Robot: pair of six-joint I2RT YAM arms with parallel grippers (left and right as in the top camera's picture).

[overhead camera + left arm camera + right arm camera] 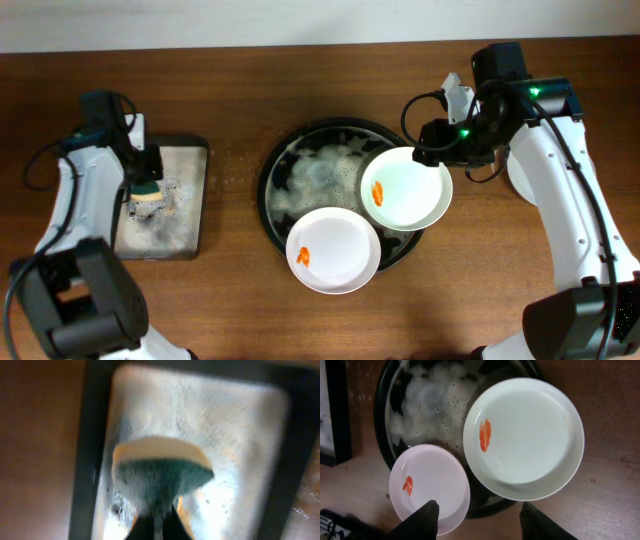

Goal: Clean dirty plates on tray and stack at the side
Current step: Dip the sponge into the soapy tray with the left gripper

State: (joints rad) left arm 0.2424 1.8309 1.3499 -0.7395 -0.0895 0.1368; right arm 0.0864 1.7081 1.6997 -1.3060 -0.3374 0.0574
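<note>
Next, my right gripper closes on the pale plate's outer rim [450, 193] [582, 452], opposite its orange smear, to hold the pale plate for the sponge.
The large round black tray [272, 175] holds foam and two dirty plates. A pale grey-blue plate [410, 195] with an orange smear leans on its right rim. A white plate [335, 255] with an orange smear overhangs its front rim. Both show in the right wrist view, the pale plate [530, 440] and the white one [432, 485], on the tray [384, 415]. My right gripper [428, 148] is open and empty [480, 512], just beyond the pale plate. My left gripper [146, 185] is shut on a green and yellow sponge [160, 472].
The rectangular dark sponge tray [190, 215] with soapy foam lies at the left, under the sponge, and shows in the left wrist view [87, 460]. A white round plate-like thing [517, 178] lies on the wood at the right, mostly hidden by my right arm.
</note>
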